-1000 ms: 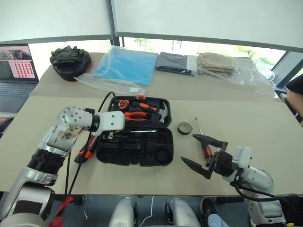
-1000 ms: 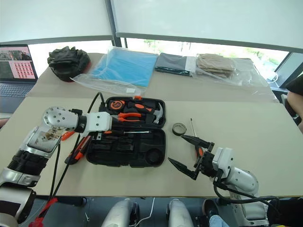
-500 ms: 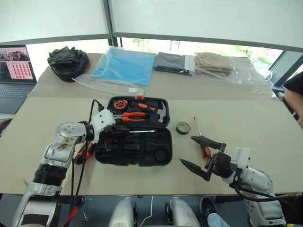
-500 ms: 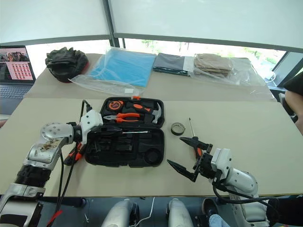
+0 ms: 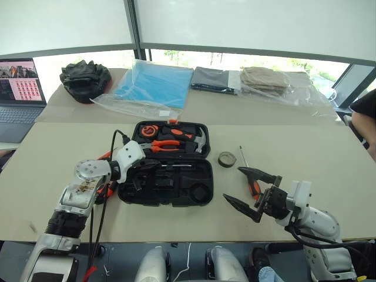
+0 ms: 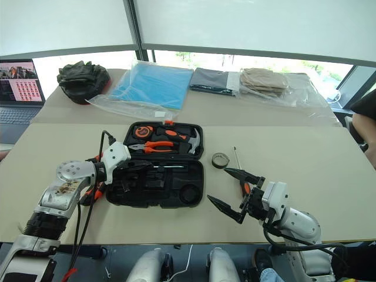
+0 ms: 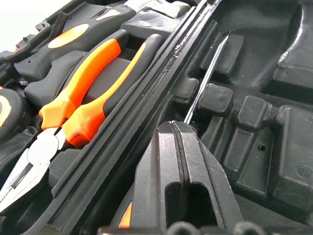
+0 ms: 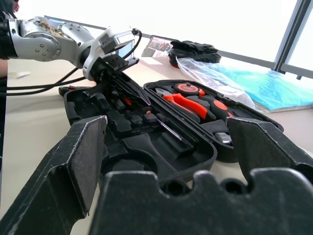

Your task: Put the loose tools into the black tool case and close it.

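The robot's right gripper should close on the middle [image 5: 253, 185] of the handle of the loose screwdriver next to the small dark tape roll, because the screwdriver belongs in the case.
The black tool case [image 5: 205, 197] lies open at the table's middle. My left gripper [image 5: 154, 166] is shut at the case's left end, low over the near half. In the left wrist view its fingertips [image 7: 166, 134] sit over a screwdriver [image 7: 208, 73] whose steel shaft runs out from under them along a moulded slot. More orange-and-black handles [image 5: 107, 189] lie left of the case, half hidden by my left arm. Right of the case are the small dark tape roll [image 5: 228, 158] and another screwdriver [image 5: 243, 155]. My right gripper [image 5: 232, 184] hovers open beside them, holding nothing.
The far half of the case holds pliers [image 5: 167, 144], a hammer [image 5: 200, 141] and a tape measure [image 5: 151, 129]. At the back are a laptop [image 5: 20, 88], a black bundle [image 5: 85, 76], a blue bag [image 5: 155, 82] and folded cloths [image 5: 267, 79]. A person [image 5: 365, 114] sits at the right edge.
My left gripper has shut and sunk onto the left end of the case, rolling as it went. The right gripper has stayed put and open.
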